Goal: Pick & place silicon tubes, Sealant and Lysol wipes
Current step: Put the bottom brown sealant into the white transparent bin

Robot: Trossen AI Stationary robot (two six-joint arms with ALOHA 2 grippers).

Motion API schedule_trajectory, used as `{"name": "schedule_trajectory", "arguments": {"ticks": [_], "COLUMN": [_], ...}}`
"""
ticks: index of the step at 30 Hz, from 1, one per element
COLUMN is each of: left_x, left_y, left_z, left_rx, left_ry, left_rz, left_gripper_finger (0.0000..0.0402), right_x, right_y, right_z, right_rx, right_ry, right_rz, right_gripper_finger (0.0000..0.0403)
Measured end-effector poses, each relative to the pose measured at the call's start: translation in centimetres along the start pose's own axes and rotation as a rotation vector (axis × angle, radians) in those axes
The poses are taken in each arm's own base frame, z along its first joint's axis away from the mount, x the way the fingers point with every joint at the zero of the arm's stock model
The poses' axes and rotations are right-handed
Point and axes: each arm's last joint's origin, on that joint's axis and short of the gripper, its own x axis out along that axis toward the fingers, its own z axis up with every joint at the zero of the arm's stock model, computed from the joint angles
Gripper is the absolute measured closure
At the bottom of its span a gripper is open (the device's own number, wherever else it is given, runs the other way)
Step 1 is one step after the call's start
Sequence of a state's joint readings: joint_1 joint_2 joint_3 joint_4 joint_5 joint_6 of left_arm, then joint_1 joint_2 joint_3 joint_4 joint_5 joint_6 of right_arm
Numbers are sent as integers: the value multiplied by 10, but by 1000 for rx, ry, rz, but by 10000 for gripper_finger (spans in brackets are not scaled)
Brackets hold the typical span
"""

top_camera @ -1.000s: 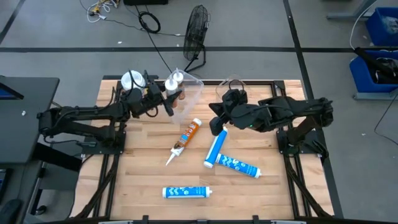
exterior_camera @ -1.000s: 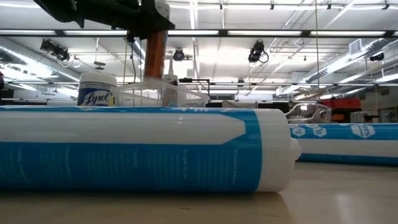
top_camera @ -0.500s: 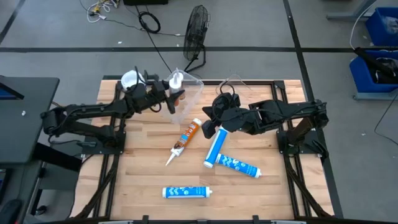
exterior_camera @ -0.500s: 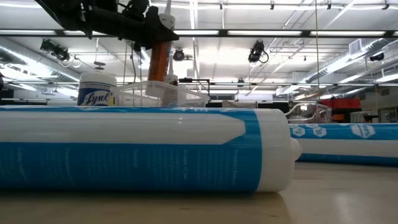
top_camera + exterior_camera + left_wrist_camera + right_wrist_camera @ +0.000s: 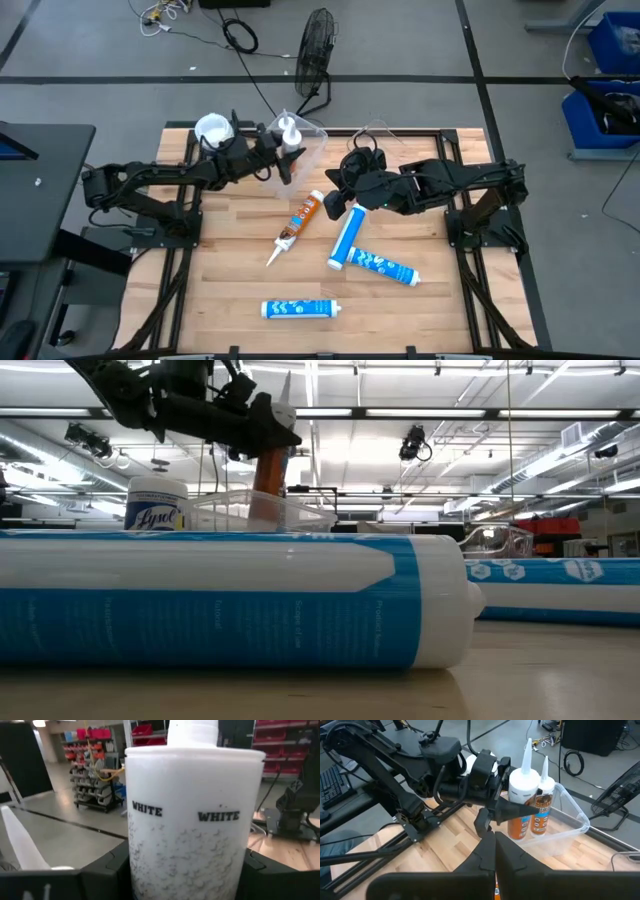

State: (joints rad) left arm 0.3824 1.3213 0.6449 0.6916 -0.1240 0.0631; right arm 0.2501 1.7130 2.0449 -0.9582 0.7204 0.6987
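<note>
My left gripper is going to let go of the orange-brown sealant tube in the near corner of the clear plastic bin (image 5: 278, 181).
My left gripper (image 5: 277, 157) is shut on a slim orange-brown sealant tube (image 5: 521, 805) with a white nozzle. It holds the tube upright in the clear plastic bin (image 5: 308, 150) at the table's far side. A second such tube (image 5: 543, 795) stands in the bin beside it. The white Lysol wipes canister (image 5: 211, 128) with its white lid stands left of the bin. A third orange tube (image 5: 301, 216) lies on the table. My right gripper (image 5: 495, 851) is shut and empty, just right of that tube's base end. My left gripper pinches the tube's upper body (image 5: 150, 870), below the white "WHITE" band, between its two fingers. The fingers (image 5: 506, 810) come level from the table's left and lie across the tube. The tube is upright, its lower end inside the bin; whether it stands on the floor is hidden.
Three blue-and-white tubes lie on the table: two near the middle right (image 5: 345, 239) (image 5: 386, 266) and one by the near edge (image 5: 300, 309), filling the low view (image 5: 230, 598). A black fan (image 5: 316, 48) stands on the floor beyond the table.
My left gripper has carried the orange-brown tube toward the table's right edge, over the bin, and down, so that its lower end now stands inside the bin. My right gripper has gone a little toward the table's left, toward the orange tube lying on the table.
</note>
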Motion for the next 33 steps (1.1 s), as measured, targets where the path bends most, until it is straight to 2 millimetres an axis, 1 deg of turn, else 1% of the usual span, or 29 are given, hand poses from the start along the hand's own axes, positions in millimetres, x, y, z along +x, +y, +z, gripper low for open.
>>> {"name": "schedule_trajectory", "arguments": {"ticks": [3,6,12,15,19,23,31,33], "left_x": [2,2,-17,-23,-27,-30,-41,-43], "left_y": [1,2,3,4,7,8,13,16], "left_z": [1,-7,-30,-33,-44,-47,-65,-66], "left_rx": [-3,-1,-60,-65,-56,-40,-54,-58], "left_ry": [-29,-4,-64,-113,-63,-60,-13,-29], "left_rz": [6,8,14,17,37,59,125,140], "left_gripper_finger": [193,193,193,193,193,192,193,193], "right_x": [1,2,6,6,8,9,9,8], "right_y": [-1,-2,-5,-6,-7,-8,-8,-8], "right_z": [0,1,4,4,5,6,6,6], "right_rx": [1,3,-6,-19,-22,-25,-26,-28], "right_ry": [2,2,14,14,20,28,28,32], "right_rz": [0,-4,0,-1,1,9,11,15], "right_gripper_finger": [403,403,403,403,403,403,403,403]}}
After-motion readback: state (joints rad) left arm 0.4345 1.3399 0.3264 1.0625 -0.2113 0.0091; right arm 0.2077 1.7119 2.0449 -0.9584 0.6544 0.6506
